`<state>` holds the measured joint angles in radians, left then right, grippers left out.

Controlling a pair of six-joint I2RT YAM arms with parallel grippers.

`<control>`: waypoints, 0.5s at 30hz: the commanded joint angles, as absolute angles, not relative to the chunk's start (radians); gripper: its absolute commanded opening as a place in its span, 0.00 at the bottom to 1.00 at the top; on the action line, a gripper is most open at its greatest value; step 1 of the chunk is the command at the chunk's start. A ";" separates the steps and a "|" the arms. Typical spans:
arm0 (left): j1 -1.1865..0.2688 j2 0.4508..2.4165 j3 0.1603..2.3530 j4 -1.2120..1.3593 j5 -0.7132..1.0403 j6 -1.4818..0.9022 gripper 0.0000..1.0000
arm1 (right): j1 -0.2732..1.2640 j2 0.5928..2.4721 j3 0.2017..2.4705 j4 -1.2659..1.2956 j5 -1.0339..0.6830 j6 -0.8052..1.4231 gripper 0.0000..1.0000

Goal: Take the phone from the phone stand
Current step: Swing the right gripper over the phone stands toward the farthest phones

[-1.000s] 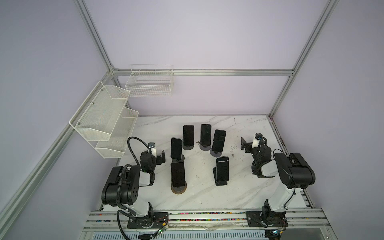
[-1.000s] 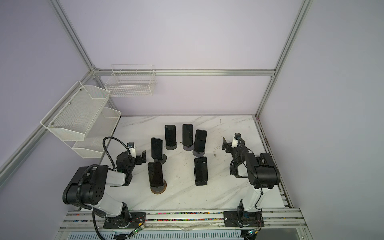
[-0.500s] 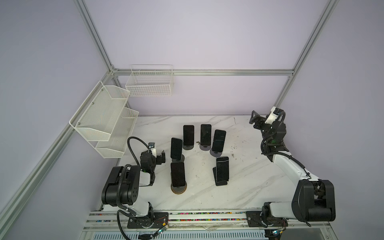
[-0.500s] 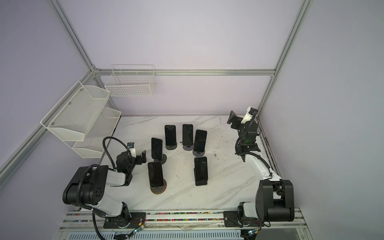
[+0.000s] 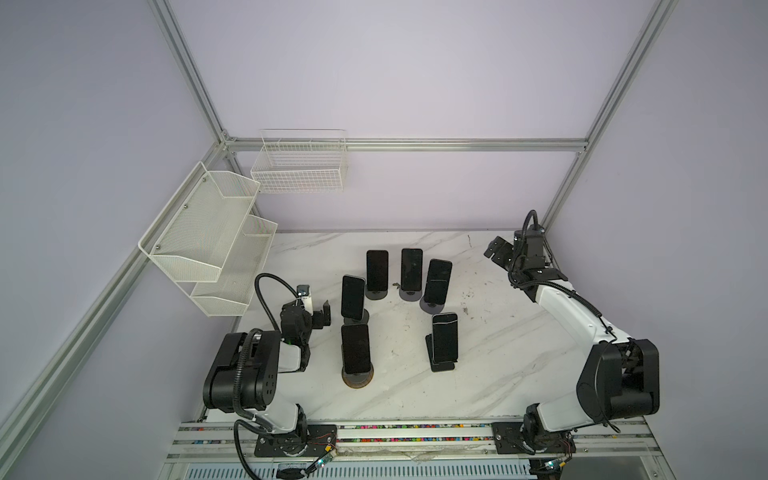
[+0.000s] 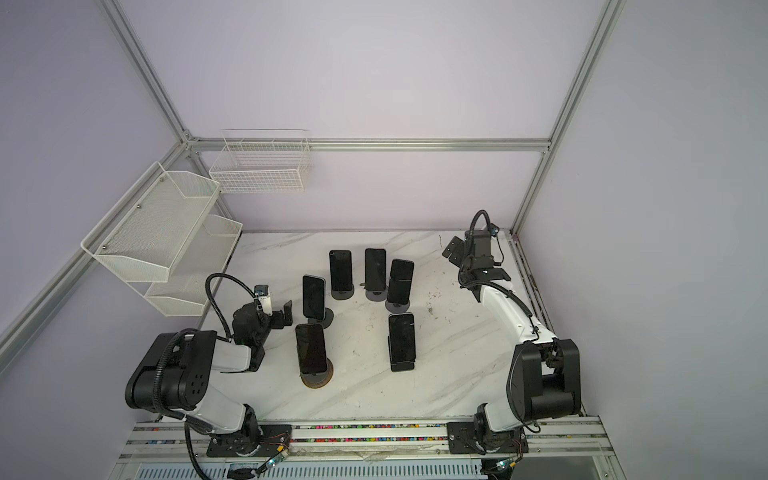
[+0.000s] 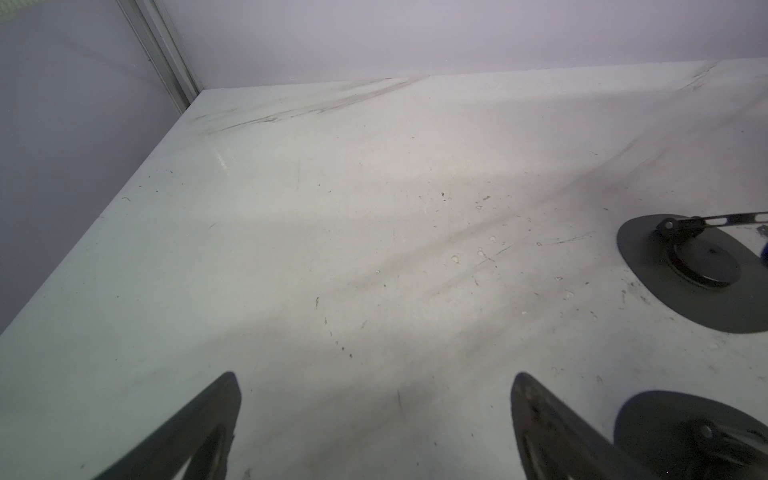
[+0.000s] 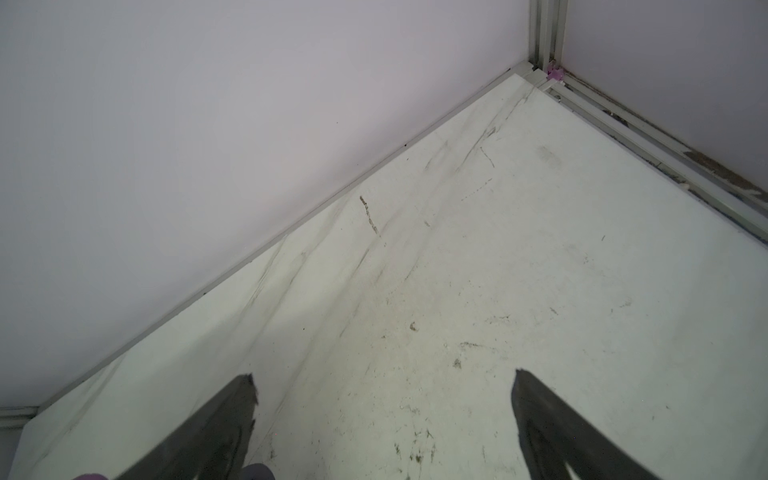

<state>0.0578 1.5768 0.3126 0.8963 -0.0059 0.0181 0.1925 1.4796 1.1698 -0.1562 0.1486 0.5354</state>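
Note:
Next, I close my right gripper on the phone's upper half (image 5: pixel 439 269), taking the tilted one just behind the phone on the black angular stand.
Several black phones stand upright on stands in the middle of the marble table in both top views. The closest are a phone (image 5: pixel 355 348) on a round brown-rimmed stand (image 5: pixel 357 379) and a phone (image 5: pixel 445 336) on a black angular stand (image 5: pixel 442 365). My left gripper (image 5: pixel 322 316) (image 6: pixel 284 316) hovers open left of the middle-left phone (image 5: pixel 353 297), holding nothing. My left wrist view shows its fingertips (image 7: pixel 232 390) wide apart over bare table. My right gripper (image 5: pixel 496 249) (image 8: pixel 384 386) is open and empty near the back right corner, far from the phones.
Two round dark stand bases (image 7: pixel 706 270) (image 7: pixel 685 432) show beside my left gripper in the left wrist view. A white mesh shelf (image 5: pixel 208 241) hangs on the left wall and a wire basket (image 5: pixel 299 166) on the back wall. An aluminium frame rail (image 8: pixel 665 153) borders the table's right edge.
My right arm has unfolded from the front right and swung its open gripper to the back right corner, higher than before. The left arm has not moved.

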 commanded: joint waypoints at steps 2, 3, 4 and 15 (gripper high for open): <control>0.060 1.562 0.378 0.935 0.010 0.000 1.00 | 0.329 1.502 1.274 -0.346 0.241 0.523 0.97; 0.059 1.562 0.375 0.938 0.015 0.002 0.99 | 0.360 1.520 1.298 -0.369 0.247 0.519 0.97; 0.059 1.563 0.376 0.940 0.014 0.004 1.00 | 0.387 1.535 1.317 -0.387 0.263 0.518 0.97; 0.058 1.564 0.375 0.940 0.014 0.004 1.00 | 0.589 1.750 1.603 -0.673 0.428 0.572 0.97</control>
<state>0.0578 1.5768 0.3126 0.8967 0.0017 0.0189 0.5720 1.7199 1.5494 -0.5274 0.3588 0.5446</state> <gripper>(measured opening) 0.995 0.975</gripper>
